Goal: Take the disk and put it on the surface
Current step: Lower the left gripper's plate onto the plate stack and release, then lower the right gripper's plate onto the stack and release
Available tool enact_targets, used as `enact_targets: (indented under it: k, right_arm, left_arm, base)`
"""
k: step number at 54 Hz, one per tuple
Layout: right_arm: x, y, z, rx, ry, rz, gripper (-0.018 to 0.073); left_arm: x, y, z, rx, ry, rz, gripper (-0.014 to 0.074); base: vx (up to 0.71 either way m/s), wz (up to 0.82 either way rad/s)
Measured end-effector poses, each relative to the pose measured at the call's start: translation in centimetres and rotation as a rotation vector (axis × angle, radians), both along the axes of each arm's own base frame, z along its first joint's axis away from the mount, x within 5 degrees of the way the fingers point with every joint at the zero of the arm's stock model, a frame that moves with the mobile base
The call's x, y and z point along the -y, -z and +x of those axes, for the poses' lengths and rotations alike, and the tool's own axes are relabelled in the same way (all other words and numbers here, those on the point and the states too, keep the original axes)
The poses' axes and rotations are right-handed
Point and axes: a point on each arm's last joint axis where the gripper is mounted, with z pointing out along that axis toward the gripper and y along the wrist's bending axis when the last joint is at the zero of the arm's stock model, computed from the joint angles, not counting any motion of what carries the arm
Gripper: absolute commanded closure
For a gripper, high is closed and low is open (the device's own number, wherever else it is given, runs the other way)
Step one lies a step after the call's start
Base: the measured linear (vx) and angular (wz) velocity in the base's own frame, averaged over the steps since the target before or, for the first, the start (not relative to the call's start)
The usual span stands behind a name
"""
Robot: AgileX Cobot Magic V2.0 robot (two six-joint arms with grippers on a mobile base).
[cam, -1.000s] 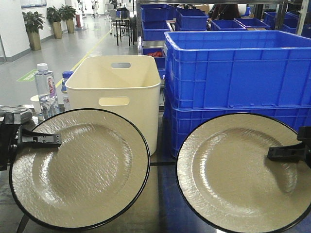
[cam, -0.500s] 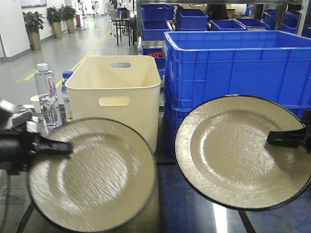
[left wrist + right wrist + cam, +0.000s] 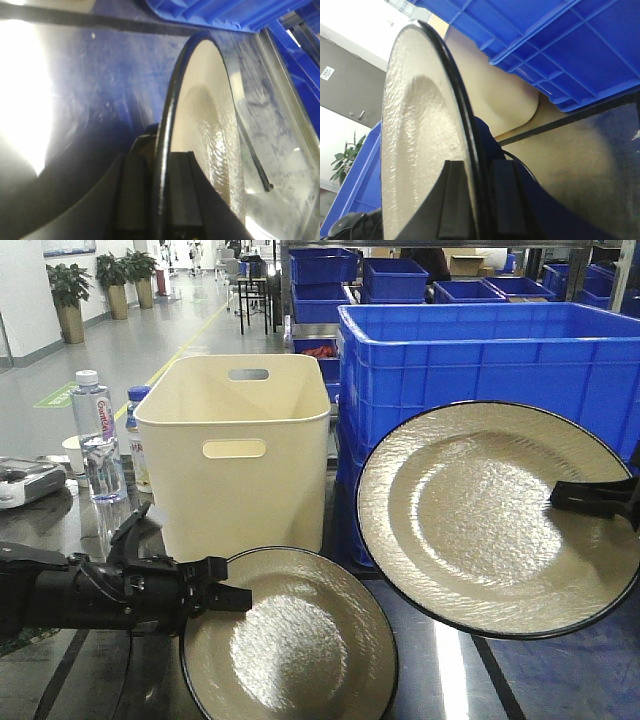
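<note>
I will let go of the beige disk in my right gripper on the other beige disk (image 3: 294, 639) in front of the cream plastic bin.
Two beige disks with black rims are in view. The left disk (image 3: 290, 640) hangs low over the surface (image 3: 450, 680), tilted nearly flat; whether it touches is unclear. My left gripper (image 3: 235, 597) is shut on its left rim. In the left wrist view its fingers clamp the edge of the disk (image 3: 210, 125) at the left gripper (image 3: 159, 200), above the shiny surface (image 3: 75, 100). The right disk (image 3: 495, 515) is held higher, facing the camera, with my right gripper (image 3: 590, 498) shut on its right rim. The right wrist view shows the right gripper (image 3: 477, 205) clamped on that disk (image 3: 415, 140).
A cream plastic bin (image 3: 240, 440) stands behind the left disk. Stacked blue crates (image 3: 480, 370) rise behind the right disk. A water bottle (image 3: 95, 435) and a small grey device (image 3: 25, 480) sit at the far left. Black tape lines (image 3: 498, 690) cross the tabletop.
My left arm has swung down and to the right, bringing its disk low and flatter over the tabletop. The right disk has risen slightly and tilted.
</note>
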Motion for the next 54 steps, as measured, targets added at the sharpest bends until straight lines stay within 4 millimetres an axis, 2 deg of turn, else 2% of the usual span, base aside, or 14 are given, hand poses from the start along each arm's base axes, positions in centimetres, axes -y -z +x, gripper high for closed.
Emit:
enact_targets:
  k: [11, 17, 29, 33, 39, 44, 49, 54]
  right_arm:
    - [-0.1, 0.0, -0.1, 0.004, -0.013, -0.002, 0.0568]
    - [-0.2, 0.0, -0.2, 0.009, -0.033, -0.007, 0.0568]
    - [-0.5, 0.0, -0.4, 0.022, -0.079, -0.018, 0.0568]
    - [-0.5, 0.0, -0.4, 0.032, -0.083, -0.03, 0.0568]
    - [-0.9, 0.0, -0.2, 0.044, -0.074, -0.047, 0.0568]
    - [-1.8, 0.1, 0.1, 0.052, -0.065, -0.068, 0.0568]
    - [-3.1, 0.2, 0.5, 0.064, -0.05, -0.106, 0.0568]
    - [-4.5, 0.6, 1.3, 0.067, -0.041, -0.123, 0.0568]
  left_arm:
    - [0.8, 0.7, 0.1, -0.018, 0.003, -0.012, 0.0162]
    - [0.7, 1.1, 0.3, -0.001, 0.011, 0.022, 0.0071]
    - [0.2, 1.3, 0.5, 0.101, 0.048, 0.13, 0.0046]
    - [-0.6, 1.2, 0.6, 0.121, 0.039, 0.161, 0.0046]
    - [-2.9, -0.1, 0.6, 0.167, -0.002, 0.21, 0.0066]
    - [-5.6, -2.5, -0.1, 0.232, -0.041, 0.254, 0.0121]
    - [-7.8, -5.4, -1.7, 0.3, -0.057, 0.284, 0.0242]
    - [-9.6, -8.3, -3.8, 0.355, -0.076, 0.303, 0.0435]
  base:
    - [0.0, 0.0]
    - [0.0, 0.0]
    - [0.0, 0.0]
    - [0.0, 0.0]
    - [0.0, 0.0]
    - [0.0, 0.0]
    - [0.0, 0.0]
    - [0.0, 0.0]
